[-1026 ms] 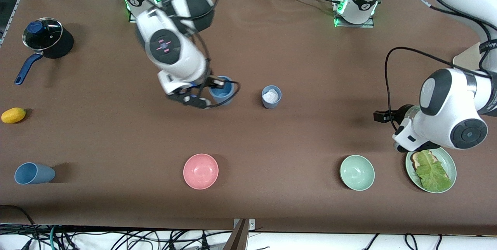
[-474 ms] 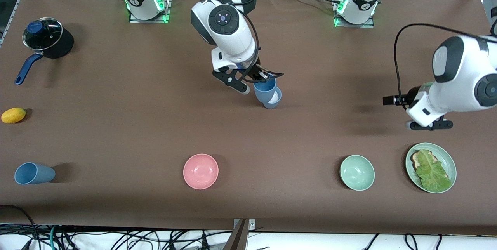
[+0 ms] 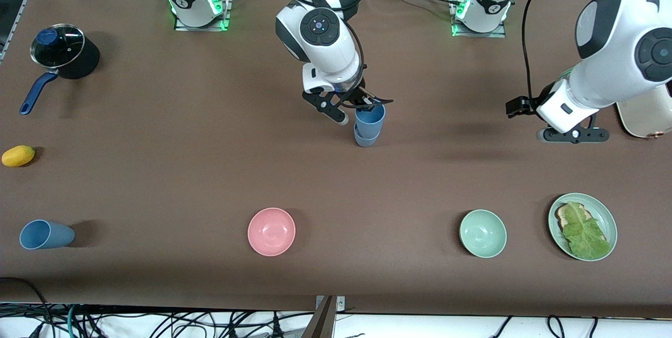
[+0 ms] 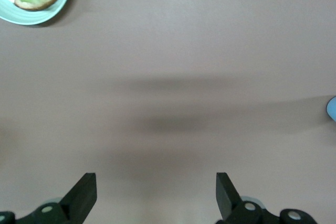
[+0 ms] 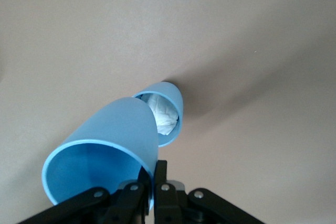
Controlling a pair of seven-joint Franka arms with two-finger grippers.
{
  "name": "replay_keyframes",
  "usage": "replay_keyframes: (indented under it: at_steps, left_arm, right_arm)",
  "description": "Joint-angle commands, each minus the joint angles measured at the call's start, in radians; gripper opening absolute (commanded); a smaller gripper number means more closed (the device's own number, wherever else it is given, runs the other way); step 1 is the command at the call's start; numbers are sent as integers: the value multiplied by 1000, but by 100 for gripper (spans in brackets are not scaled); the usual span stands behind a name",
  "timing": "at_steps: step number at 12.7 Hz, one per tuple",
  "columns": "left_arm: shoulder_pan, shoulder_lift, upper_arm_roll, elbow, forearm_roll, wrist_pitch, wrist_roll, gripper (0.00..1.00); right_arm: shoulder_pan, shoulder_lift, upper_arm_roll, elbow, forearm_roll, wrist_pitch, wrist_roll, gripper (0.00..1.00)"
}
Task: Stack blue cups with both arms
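Note:
My right gripper has the tilted blue cup, its base at the upright cup's mouth. It will let go of that cup inside the upright blue cup with crumpled white paper (image 3: 368,130) (image 5: 163,115).
My right gripper (image 3: 361,106) (image 5: 154,174) is shut on the rim of a blue cup (image 3: 370,119) (image 5: 105,150) and holds it tilted. The cup's base is at the mouth of a second blue cup (image 3: 365,140) (image 5: 167,109), which stands upright mid-table with crumpled white paper inside. A third blue cup (image 3: 44,234) lies on its side near the front edge at the right arm's end. My left gripper (image 3: 573,135) (image 4: 155,192) hangs open and empty over bare table at the left arm's end.
A black lidded pot (image 3: 63,49) and a yellow fruit (image 3: 18,155) sit at the right arm's end. A pink bowl (image 3: 271,231), a mint bowl (image 3: 483,233) and a green plate (image 3: 609,220) with bread and lettuce line the front edge.
My right gripper has carried its blue cup toward the left arm's end, onto the cup with the paper. The left arm has pulled back from the plate toward its base.

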Motion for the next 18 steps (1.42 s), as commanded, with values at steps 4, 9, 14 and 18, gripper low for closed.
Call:
replay_keyframes:
  at_steps: [4,9,14,18]
  left_arm:
    - [-253,10,279,142,-2,-86,12,100]
    - [-297,22,321,297,-12,-227,13,100]
    - [-331,37,390,288,-57,-227,25,100]
    - [-331,53,390,293,-69,-227,71,100]
  right_arm:
    - [12,42,-11,27,18,10,9,0]
    - [12,56,-11,27,18,9,9,0]
    - [12,45,-12,29,9,-8,-3,90]
    - [-15,-22,-47,35,-51,-196,-174,100]
